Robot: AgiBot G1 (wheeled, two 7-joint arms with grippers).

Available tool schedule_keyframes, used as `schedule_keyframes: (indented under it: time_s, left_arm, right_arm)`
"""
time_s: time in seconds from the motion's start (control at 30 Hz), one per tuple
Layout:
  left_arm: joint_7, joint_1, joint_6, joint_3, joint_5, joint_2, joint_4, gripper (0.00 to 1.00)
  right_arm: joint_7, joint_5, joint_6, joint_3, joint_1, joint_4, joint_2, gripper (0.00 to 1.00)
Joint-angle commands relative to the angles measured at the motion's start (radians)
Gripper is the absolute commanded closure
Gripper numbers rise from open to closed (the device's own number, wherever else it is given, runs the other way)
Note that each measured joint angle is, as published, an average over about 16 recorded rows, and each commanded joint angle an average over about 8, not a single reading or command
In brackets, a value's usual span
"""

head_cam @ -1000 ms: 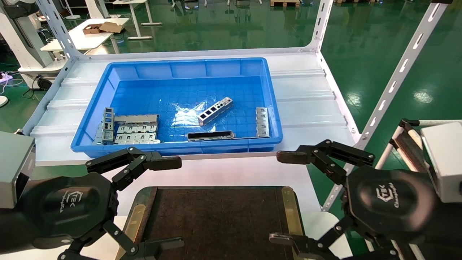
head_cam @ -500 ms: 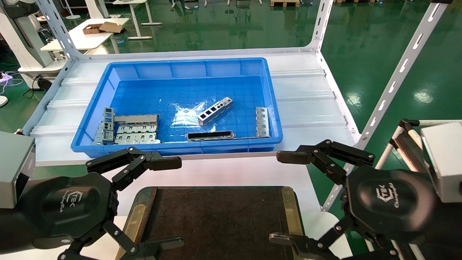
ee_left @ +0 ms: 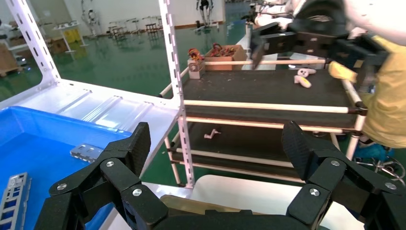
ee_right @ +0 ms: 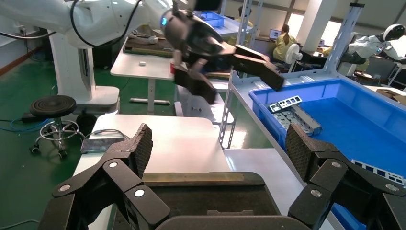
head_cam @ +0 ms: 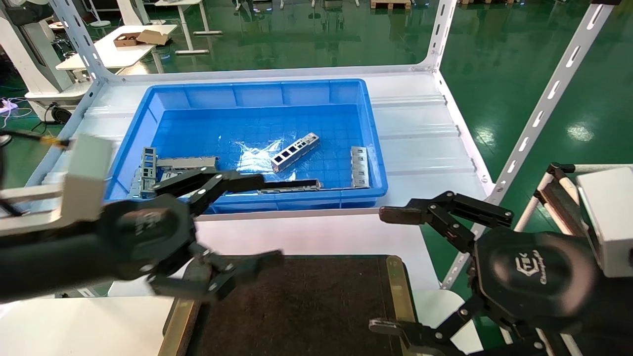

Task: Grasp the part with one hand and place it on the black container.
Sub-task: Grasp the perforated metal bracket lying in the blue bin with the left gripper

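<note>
The robot's left gripper needs to close on the middle of the silver part (head_cam: 293, 153) (ee_left: 10, 217) that lies at a slant in the blue bin, by the part's square openings.
The part (head_cam: 295, 151) is a slim silver bar with square openings, lying at a slant on the floor of the blue bin (head_cam: 237, 87). It also shows in the left wrist view, where the part (ee_left: 12, 200) sits near the frame's edge. The black container (head_cam: 306, 306) lies close in front of me, with gold strips along its sides. My left gripper (head_cam: 264, 220) is open and empty. It hangs above the container's far left corner, with its upper finger over the bin's near rim. My right gripper (head_cam: 385, 269) is open and empty beside the container's right edge.
The bin also holds a long dark-faced bar (head_cam: 289, 186), flat grey plates (head_cam: 185, 175) at its left and another plate (head_cam: 359, 167) at its right. White slotted shelf uprights (head_cam: 544, 104) rise at the right. A cart with dark shelves (ee_left: 268, 86) stands beyond.
My left arm has swung forward and to the right, from beside the container towards the bin's near rim. The right gripper and the parts have not moved.
</note>
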Motion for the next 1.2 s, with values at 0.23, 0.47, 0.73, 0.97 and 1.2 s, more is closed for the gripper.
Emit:
schedule_keyframes:
  time_s: [0.23, 0.47, 0.73, 0.97, 1.2]
  left_arm:
    - [-0.029, -0.123, -0.111, 0.083, 0.162, 0.132, 0.120, 0.00]
    - [-0.007, -0.228, -0.244, 0.153, 0.320, 0.277, 0.318, 0.00]
    - [0.069, -0.320, -0.403, 0.194, 0.432, 0.434, 0.580, 0.00]
    - [0.142, -0.391, -0.498, 0.203, 0.467, 0.545, 0.813, 0.00]
    - [0.179, -0.447, -0.584, 0.203, 0.472, 0.623, 1.002, 0.00]
  right_arm:
    - [0.000, 0.000, 0.000, -0.001, 0.000, 0.000, 0.000, 0.00]
    - [-0.001, 0.001, 0.000, -0.001, 0.000, 0.000, 0.000, 0.00]
    - [-0.001, 0.001, 0.001, -0.002, 0.000, 0.000, 0.001, 0.00]
    - [-0.001, 0.002, 0.001, -0.002, 0.001, 0.000, 0.001, 0.00]
    - [-0.001, 0.002, 0.001, -0.003, 0.001, 0.000, 0.001, 0.23]
